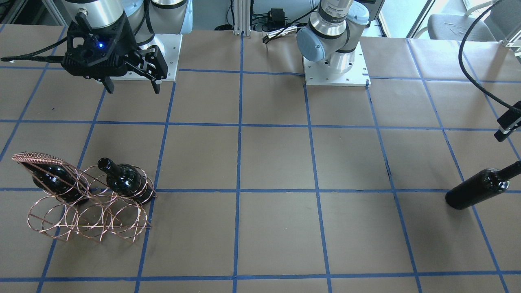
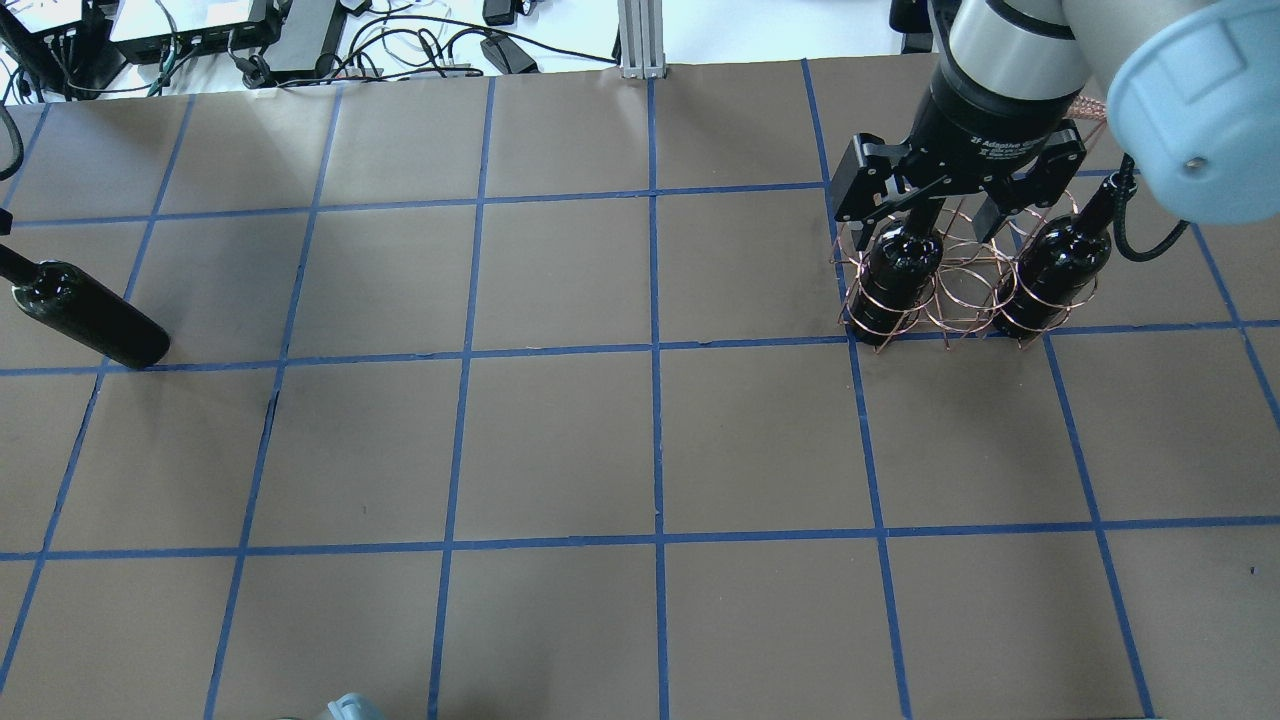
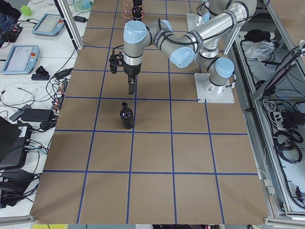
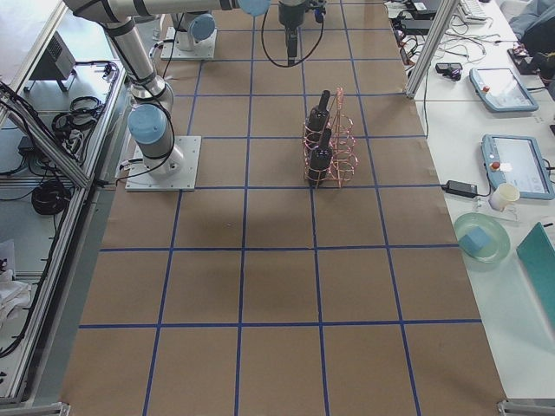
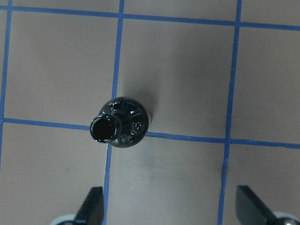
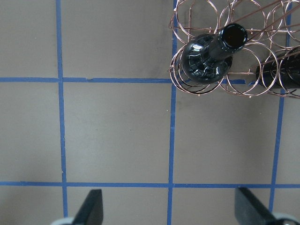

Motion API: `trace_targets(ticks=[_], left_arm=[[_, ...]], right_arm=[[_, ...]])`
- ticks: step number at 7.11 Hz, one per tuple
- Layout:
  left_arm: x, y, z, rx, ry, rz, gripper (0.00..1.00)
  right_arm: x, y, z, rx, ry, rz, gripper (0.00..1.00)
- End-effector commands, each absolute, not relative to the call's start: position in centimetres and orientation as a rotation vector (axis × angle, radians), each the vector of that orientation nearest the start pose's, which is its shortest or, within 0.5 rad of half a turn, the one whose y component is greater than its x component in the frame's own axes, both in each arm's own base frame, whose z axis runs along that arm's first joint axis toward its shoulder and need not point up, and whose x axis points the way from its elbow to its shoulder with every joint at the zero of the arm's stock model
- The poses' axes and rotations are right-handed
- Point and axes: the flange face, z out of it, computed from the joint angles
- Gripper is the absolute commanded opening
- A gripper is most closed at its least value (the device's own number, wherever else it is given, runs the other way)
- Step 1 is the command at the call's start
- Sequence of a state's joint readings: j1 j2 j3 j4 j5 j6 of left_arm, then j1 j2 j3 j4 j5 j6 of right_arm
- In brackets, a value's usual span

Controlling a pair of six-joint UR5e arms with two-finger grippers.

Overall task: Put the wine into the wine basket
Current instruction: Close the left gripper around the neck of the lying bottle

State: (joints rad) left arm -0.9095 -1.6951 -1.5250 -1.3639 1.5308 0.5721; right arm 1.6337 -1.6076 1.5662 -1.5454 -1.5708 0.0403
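The wine bottle stands upright on the table, apart from the copper wire basket. My left gripper needs to close on its neck (image 1: 511,170) (image 5: 114,124).
The wine (image 1: 480,189) is a dark glossy bottle that stands upright on the table, apart from the basket; it also shows in the overhead view (image 2: 85,318). My left gripper (image 5: 171,211) is open and hovers above it. In the left wrist view the bottle mouth (image 5: 105,130) lies ahead of the fingertips, not between them. The copper wire wine basket (image 1: 38,157) holds two look-alike bottles (image 1: 126,181) (image 1: 57,181). My right gripper (image 1: 133,86) is open and empty, up in the air beside the basket (image 6: 262,21).
The table is brown paper with a blue tape grid (image 2: 655,350). The arm bases (image 1: 336,67) stand at the robot's side. Cables and electronics (image 2: 300,30) lie beyond the far table edge.
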Motion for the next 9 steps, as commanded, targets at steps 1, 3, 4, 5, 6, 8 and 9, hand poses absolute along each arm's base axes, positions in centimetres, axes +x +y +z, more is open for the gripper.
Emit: trace_targets(ticks=[1,3,4,5,6,8,9], left_arm=[[24.1,-52.5,46.6,-0.108,3.080,-0.200,1.00],[26.8,-55.2,46.1,-0.113,3.044,-0.244,1.00],[28.0,-56.7,45.2,-0.114,3.046,-0.231,1.00],[28.9,-57.8,43.9,-0.116,3.065,-0.221,1.00],[29.4,-58.5,42.0,-0.115,3.088,-0.194,1.00],[30.0,-59.2,39.4,-0.119,3.114,-0.147,1.00],[30.0,-59.3,38.1,-0.123,3.131,-0.119,1.00]], right_arm=[[16.3,-46.8,50.6,-0.034,3.140,-0.026,1.00],[16.3,-46.8,50.6,-0.034,3.139,-0.026,1.00],[16.3,-46.9,50.5,-0.036,3.140,-0.024,1.00],[16.3,-46.8,50.5,-0.034,3.141,-0.024,1.00],[16.3,-46.8,50.6,-0.034,3.140,-0.026,1.00],[16.3,-46.9,50.5,-0.031,3.141,-0.024,1.00],[16.3,-46.9,50.5,-0.034,3.141,-0.024,1.00]])
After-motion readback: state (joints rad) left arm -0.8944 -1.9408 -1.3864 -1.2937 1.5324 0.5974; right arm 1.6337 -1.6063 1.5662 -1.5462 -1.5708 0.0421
